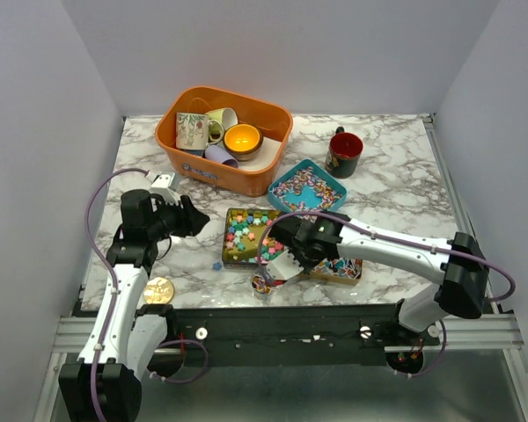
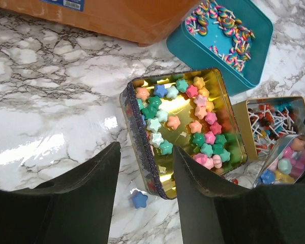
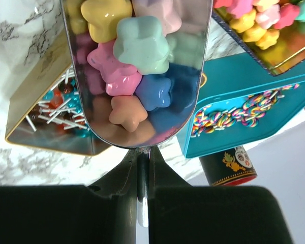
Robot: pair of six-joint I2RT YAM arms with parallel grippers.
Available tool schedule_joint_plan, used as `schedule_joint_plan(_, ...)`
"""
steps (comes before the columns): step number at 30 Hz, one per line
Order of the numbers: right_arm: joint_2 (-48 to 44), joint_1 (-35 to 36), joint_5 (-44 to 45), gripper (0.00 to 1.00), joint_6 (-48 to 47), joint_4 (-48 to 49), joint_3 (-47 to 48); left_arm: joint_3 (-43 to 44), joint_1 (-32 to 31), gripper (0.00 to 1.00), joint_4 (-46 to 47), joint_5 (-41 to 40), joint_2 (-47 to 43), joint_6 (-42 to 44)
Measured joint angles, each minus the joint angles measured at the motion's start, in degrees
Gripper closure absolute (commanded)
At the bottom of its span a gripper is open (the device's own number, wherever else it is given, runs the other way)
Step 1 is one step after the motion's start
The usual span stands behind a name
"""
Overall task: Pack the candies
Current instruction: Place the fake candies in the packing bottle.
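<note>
I will set the metal scoop down with my right gripper on the bare marble (image 1: 385, 186) next to the black-and-red mug, away from the orange bin.
A gold square tin (image 1: 231, 255) holds pastel star candies (image 2: 201, 129). My right gripper (image 3: 143, 152) is shut on the handle of a metal scoop (image 3: 81, 91) heaped with star candies (image 3: 140, 46). It holds the scoop just right of that tin's near corner, in the top view (image 1: 277, 265). One blue star candy (image 2: 139, 199) lies on the marble beside the tin's near left edge. My left gripper (image 2: 146, 152) is open and empty, hovering over the marble left of the tin, in the top view (image 1: 202, 221).
A teal tin (image 1: 330, 195) of swirl lollipops stands behind. A gold tin of stick lollipops (image 1: 345, 269) sits under the right arm. An orange bin (image 1: 264, 167) of cups is at the back, with a black-and-red mug (image 1: 344, 154) to its right. A gold jar lid (image 1: 157, 290) lies near left.
</note>
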Motion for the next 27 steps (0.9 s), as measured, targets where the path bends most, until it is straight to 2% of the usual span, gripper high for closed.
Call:
schedule_joint_plan(17,8.96,10.29,15.17,0.99,7.8,-9.46,8.44,-4.94,0.9,0.44,3.58,-0.35,-6.43,-3.26)
schedule_joint_plan(27,12.04,13.99,19.5,0.99,13.0,-13.99,11.67,-6.84,0.9,0.43,3.82,-0.37,-10.95,-3.65)
